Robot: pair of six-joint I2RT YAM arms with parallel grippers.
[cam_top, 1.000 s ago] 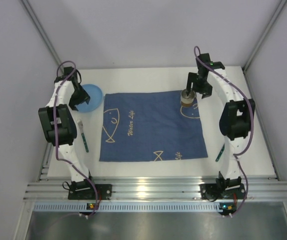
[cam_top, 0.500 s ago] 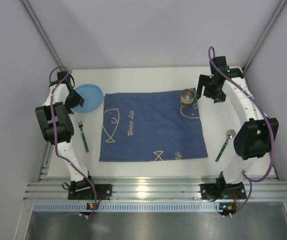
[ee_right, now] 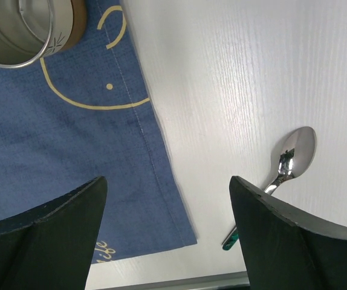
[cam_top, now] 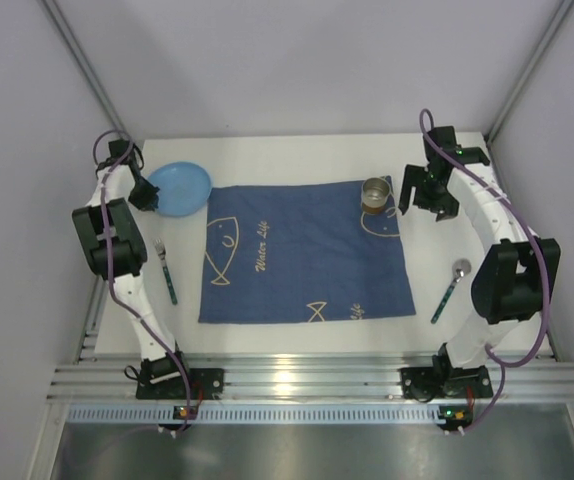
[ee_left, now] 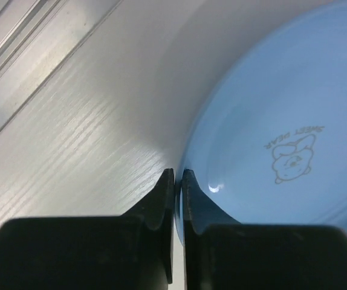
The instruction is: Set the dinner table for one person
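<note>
Next, my left gripper lets go of the light blue plate on the middle of the dark blue cloth (cam_top: 306,249), next to the yellow lettering.
The white dinner table (cam_top: 297,150) carries a dark blue cloth (cam_top: 302,250) with yellow fish drawings. A light blue plate (cam_top: 179,188) lies at the cloth's back left corner. My left gripper (cam_top: 145,192) is shut on the plate's left rim; in the left wrist view the black fingertips (ee_left: 177,175) pinch the plate (ee_left: 282,121) edge. A metal cup (cam_top: 376,194) stands on the cloth's back right corner. My right gripper (cam_top: 422,195) hangs open just right of the cup, holding nothing, over the cloth's edge (ee_right: 58,139).
A spoon (cam_top: 449,288) with a green handle lies on the bare table right of the cloth, also in the right wrist view (ee_right: 288,163). A green-handled fork (cam_top: 165,270) lies left of the cloth. Grey walls enclose the table on three sides.
My left gripper has closed on the plate's rim. My right gripper has let go of the cup and pulled away to the right, staying open.
</note>
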